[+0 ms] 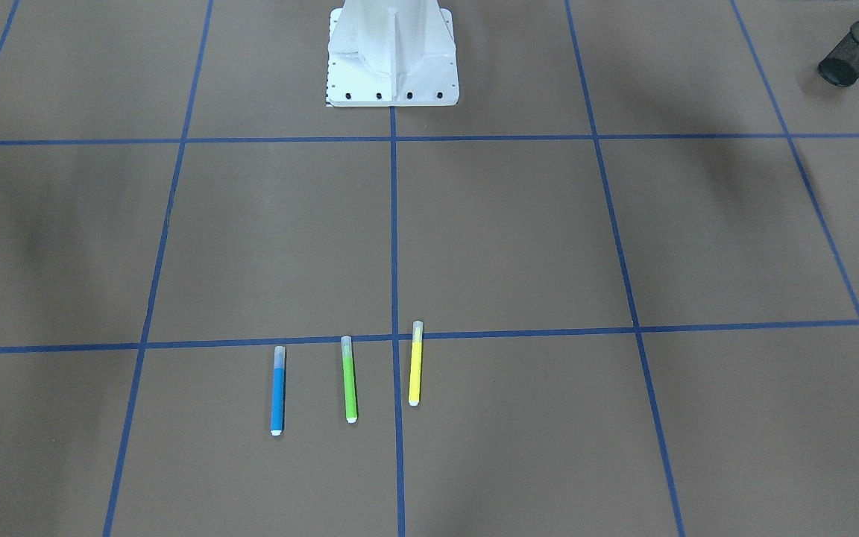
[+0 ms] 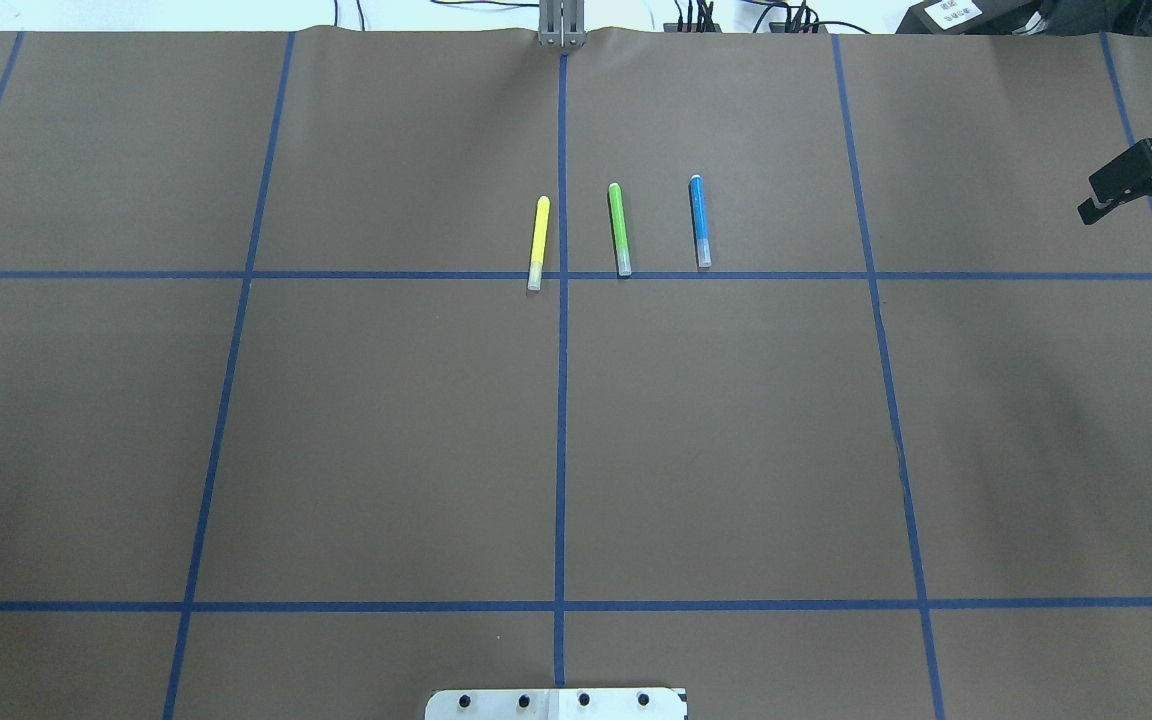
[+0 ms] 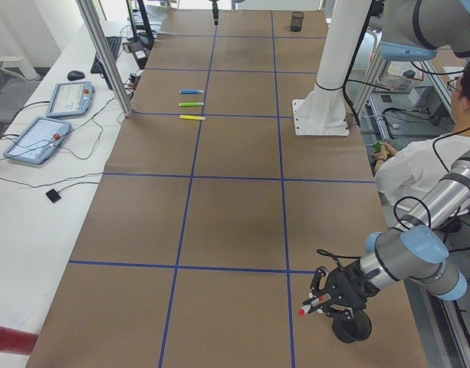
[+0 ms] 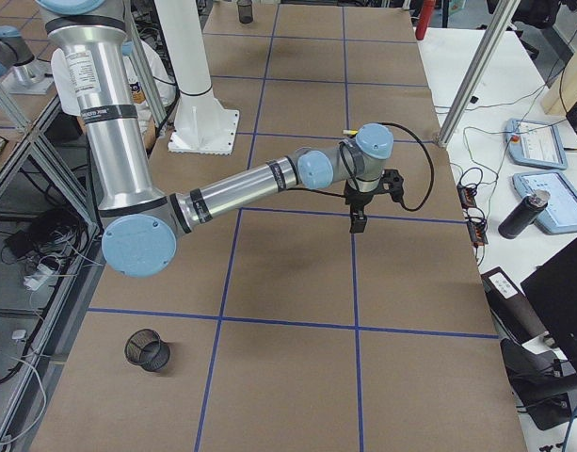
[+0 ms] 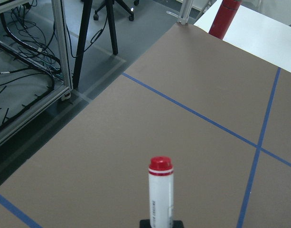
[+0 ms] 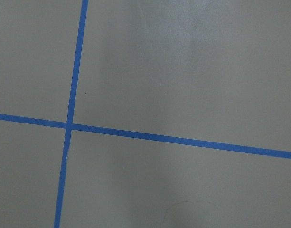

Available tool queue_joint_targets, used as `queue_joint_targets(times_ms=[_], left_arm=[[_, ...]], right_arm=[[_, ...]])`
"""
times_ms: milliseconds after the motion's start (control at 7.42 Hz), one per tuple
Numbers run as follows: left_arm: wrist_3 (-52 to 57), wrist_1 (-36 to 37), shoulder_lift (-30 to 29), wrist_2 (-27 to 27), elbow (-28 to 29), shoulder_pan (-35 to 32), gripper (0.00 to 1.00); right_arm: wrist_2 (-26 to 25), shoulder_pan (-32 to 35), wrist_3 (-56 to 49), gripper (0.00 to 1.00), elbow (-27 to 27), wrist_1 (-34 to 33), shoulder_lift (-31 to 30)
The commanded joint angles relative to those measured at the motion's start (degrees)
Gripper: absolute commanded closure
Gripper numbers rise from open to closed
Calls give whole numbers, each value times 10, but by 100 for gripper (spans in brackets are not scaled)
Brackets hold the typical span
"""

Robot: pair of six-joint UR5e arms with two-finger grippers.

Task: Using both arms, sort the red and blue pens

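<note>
My left gripper needs to move the red pen over to the black mesh cup and lower it before letting go, because the pen is not above the cup yet.
The red pen (image 5: pixel 160 194), white-barrelled with a red cap, sticks out of my left gripper (image 3: pixel 330 300), which is shut on it. That gripper hangs near, but not yet over, a black mesh cup (image 3: pixel 351 328) at the table's left end. Far away in the middle of the table lies the blue pen (image 2: pixel 700 220), in a row with two others. My right gripper (image 2: pixel 1126 212) hovers open and empty near the table's right edge, well to the right of the blue pen. Only bare paper and blue tape lines show in its wrist view.
A green pen (image 2: pixel 619 228) and a yellow pen (image 2: pixel 538 243) lie left of the blue one. A second mesh cup (image 4: pixel 147 350) stands at the table's right end. The white pedestal (image 1: pixel 392 56) rises at the robot side. A person (image 3: pixel 426 165) sits beside the table.
</note>
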Motion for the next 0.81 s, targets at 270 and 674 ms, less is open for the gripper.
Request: queue_joint_targets(times_ms=[270, 674], left_arm=[[98, -105, 17, -4, 104, -87, 100], [98, -179, 37, -1, 152, -97, 100]], right_arm=[[-6, 0, 0, 0, 0, 0, 0], [-7, 0, 0, 0, 0, 0, -1]])
